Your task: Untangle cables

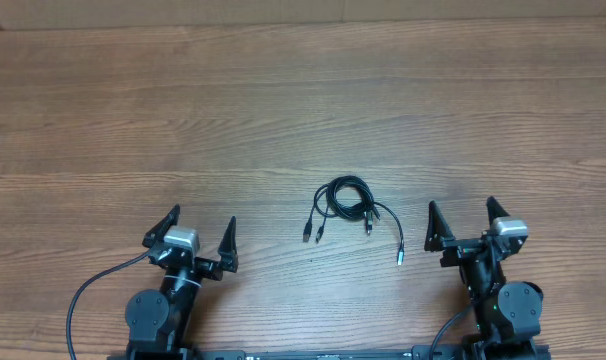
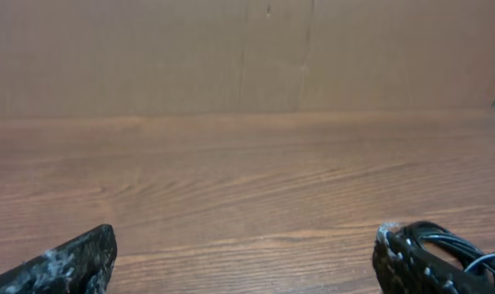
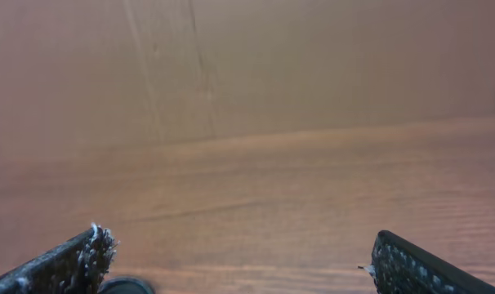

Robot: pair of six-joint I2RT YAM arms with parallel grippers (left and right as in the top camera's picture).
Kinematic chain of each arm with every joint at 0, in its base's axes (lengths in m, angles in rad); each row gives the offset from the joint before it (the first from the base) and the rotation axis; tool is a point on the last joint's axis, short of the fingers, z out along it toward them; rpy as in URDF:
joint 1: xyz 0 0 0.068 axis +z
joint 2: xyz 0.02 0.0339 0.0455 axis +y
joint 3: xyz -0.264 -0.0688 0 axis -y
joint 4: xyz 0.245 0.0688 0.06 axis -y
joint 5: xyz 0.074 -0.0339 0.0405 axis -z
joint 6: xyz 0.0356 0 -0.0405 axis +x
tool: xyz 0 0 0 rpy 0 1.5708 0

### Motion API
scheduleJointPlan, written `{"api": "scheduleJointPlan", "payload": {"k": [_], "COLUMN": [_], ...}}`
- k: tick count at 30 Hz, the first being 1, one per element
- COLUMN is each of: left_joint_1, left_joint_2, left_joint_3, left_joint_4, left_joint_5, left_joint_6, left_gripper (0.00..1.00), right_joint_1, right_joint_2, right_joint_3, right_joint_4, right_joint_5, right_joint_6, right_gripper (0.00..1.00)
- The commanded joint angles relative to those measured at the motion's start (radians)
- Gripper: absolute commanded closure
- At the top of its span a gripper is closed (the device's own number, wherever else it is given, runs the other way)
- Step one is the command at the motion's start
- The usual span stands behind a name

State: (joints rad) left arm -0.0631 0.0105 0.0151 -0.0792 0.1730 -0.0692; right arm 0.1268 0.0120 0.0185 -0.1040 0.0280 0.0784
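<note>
The cables are next for my left gripper, which should go there and close on the coil's side (image 1: 332,196) (image 2: 424,232) that faces this gripper, next to the coil's open middle.
The cables (image 1: 349,204) are thin black cords in a small tangled coil on the wooden table (image 1: 283,100), front centre. Several plug ends trail toward the front, one at the right (image 1: 400,257). My left gripper (image 1: 199,232) is open and empty, left of the coil and apart from it. My right gripper (image 1: 466,222) is open and empty, right of the coil. In the left wrist view my left gripper (image 2: 243,249) is wide open, and a bit of black cord (image 2: 464,245) shows past the right finger. In the right wrist view my right gripper (image 3: 239,253) is wide open over bare wood.
The thicker arm cables run at the front edge, beside the left arm base (image 1: 83,300) and the right arm base (image 1: 448,335). A dark rounded shape (image 3: 127,286) sits at the bottom left of the right wrist view; I cannot tell what it is.
</note>
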Motion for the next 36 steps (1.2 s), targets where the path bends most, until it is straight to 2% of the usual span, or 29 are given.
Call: {"api": "scheduleJointPlan", "payload": {"k": [1, 7, 14, 20, 27, 36], "left_joint_1": [0.004, 0.004, 0.004, 0.004, 0.004, 0.004], "left_joint_2": [-0.003, 0.071, 0.302, 0.528, 0.784, 1.011], "left_joint_3": [0.058, 0.151, 0.281, 0.439, 0.697, 1.000], "left_joint_4": [-0.064, -0.159, -0.160, -0.198, -0.366, -0.605], "left_joint_5": [0.005, -0.004, 0.002, 0.011, 0.012, 0.011], "left_joint_6": [-0.024, -0.021, -0.021, -0.021, -0.021, -0.020], "left_gripper": [0.00, 0.00, 0.00, 0.00, 0.00, 0.00], "right_joint_1": [0.001, 0.001, 0.001, 0.001, 0.001, 0.001], "right_joint_2": [-0.009, -0.009, 0.018, 0.095, 0.244, 0.489], "right_joint_3": [0.023, 0.072, 0.172, 0.257, 0.361, 0.505], "right_joint_4": [-0.044, -0.118, -0.294, -0.333, -0.419, -0.540], "right_joint_5": [-0.019, -0.003, 0.005, -0.006, -0.062, -0.082], "right_joint_6": [0.002, 0.003, 0.003, 0.003, 0.029, 0.029], "right_gripper": [0.00, 0.00, 0.00, 0.00, 0.00, 0.00]}}
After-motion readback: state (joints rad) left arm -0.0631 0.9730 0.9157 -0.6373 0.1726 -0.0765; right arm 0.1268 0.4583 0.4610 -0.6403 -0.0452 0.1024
